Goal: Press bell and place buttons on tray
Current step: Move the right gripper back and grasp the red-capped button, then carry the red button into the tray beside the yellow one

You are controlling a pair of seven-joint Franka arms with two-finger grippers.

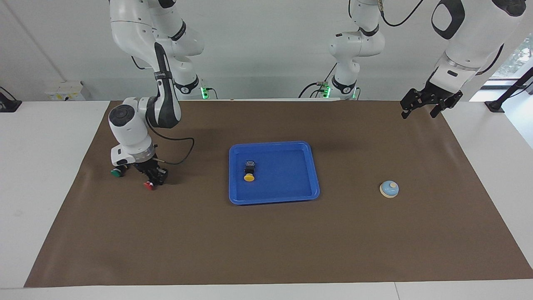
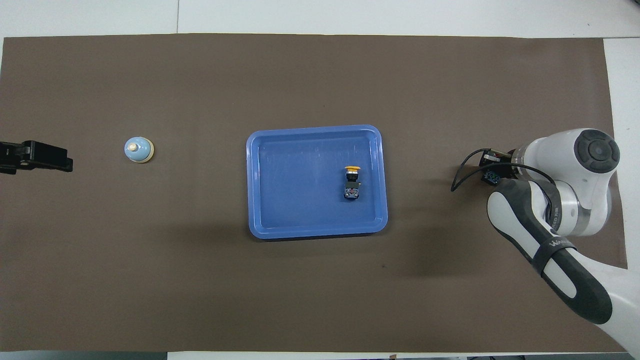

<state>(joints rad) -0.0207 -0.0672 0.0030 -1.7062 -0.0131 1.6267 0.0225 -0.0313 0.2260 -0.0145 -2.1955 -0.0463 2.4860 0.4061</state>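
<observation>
My right gripper is going to put the red button down in the bright-blue tray, on the bell side of the yellow button [image 2: 312,195].
The bright-blue tray [image 1: 287,175] lies mid-table and holds the yellow button [image 1: 249,171], which lies on its side; both also show in the overhead view, tray [image 2: 300,190] and yellow button [image 2: 352,182]. The light-blue bell [image 1: 389,188] stands on the mat toward the left arm's end, seen from above too [image 2: 138,149]. My right gripper [image 1: 155,178] is down at the mat, at the red button [image 1: 148,185]. The green button [image 1: 117,172] lies beside it, under the wrist. My left gripper [image 1: 420,109] waits open, raised over the mat's edge at its own end.
A brown mat [image 1: 266,246] covers the table, with white table edges around it. In the overhead view the right arm [image 2: 560,210] covers the red and green buttons. A cable loops from the right wrist over the mat [image 1: 187,150].
</observation>
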